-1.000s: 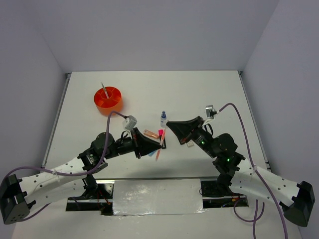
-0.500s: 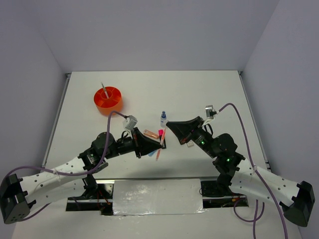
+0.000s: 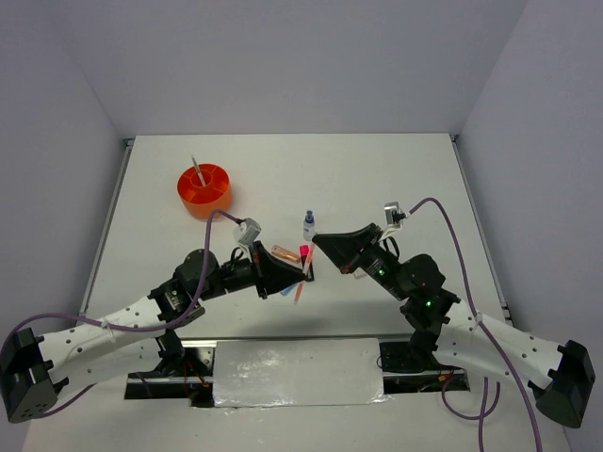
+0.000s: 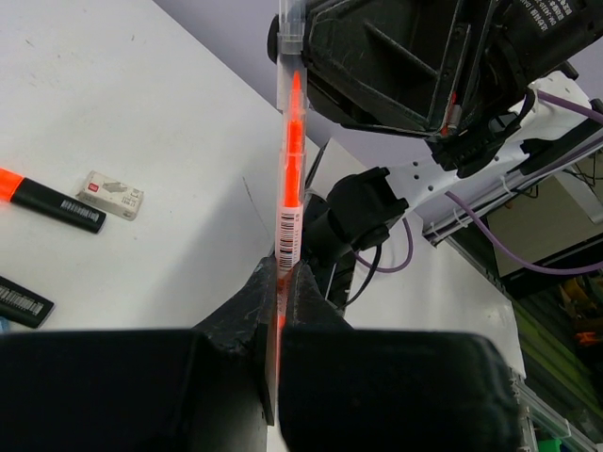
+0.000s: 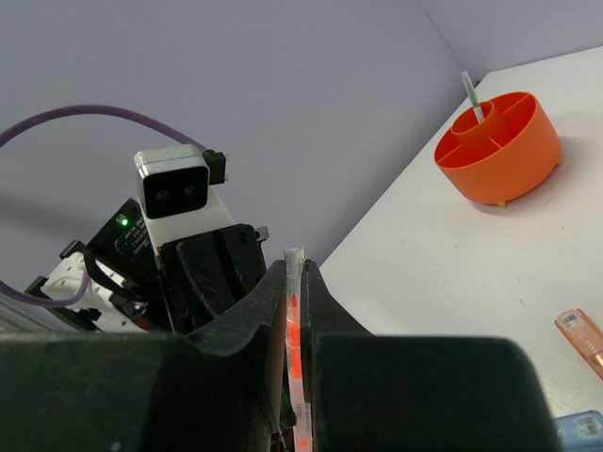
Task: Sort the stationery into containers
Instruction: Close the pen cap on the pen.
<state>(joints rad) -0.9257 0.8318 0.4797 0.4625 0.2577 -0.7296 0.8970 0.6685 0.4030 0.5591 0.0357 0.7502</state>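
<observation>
My right gripper is holding the upper end of the thin orange pen. It should take the pen's barcoded part (image 4: 287,239) lower down, to free the pen's upper end for my left gripper.
The thin orange pen (image 4: 289,169) stands up between both grippers. My left gripper (image 4: 282,278) is shut on its lower, barcoded end. My right gripper (image 5: 294,282) is shut on its upper end (image 5: 294,311). In the top view the two grippers meet tip to tip at the table's middle, left gripper (image 3: 305,270) and right gripper (image 3: 317,241). The orange divided cup (image 3: 204,188) stands far left with a grey pencil (image 3: 197,169) upright in it; it also shows in the right wrist view (image 5: 495,146). An orange-tipped black highlighter (image 4: 52,202) lies on the table.
A tiny blue-capped bottle (image 3: 308,224) stands just behind the grippers. A pink highlighter tip (image 3: 303,252) and a clear orange piece (image 3: 283,252) lie under them. A small white box (image 4: 110,193) lies beside the highlighter. Another black highlighter end (image 4: 19,301) shows at the left edge.
My right arm has shifted slightly to the left. Both grippers stay closed on the pen, and the left arm has not moved.
</observation>
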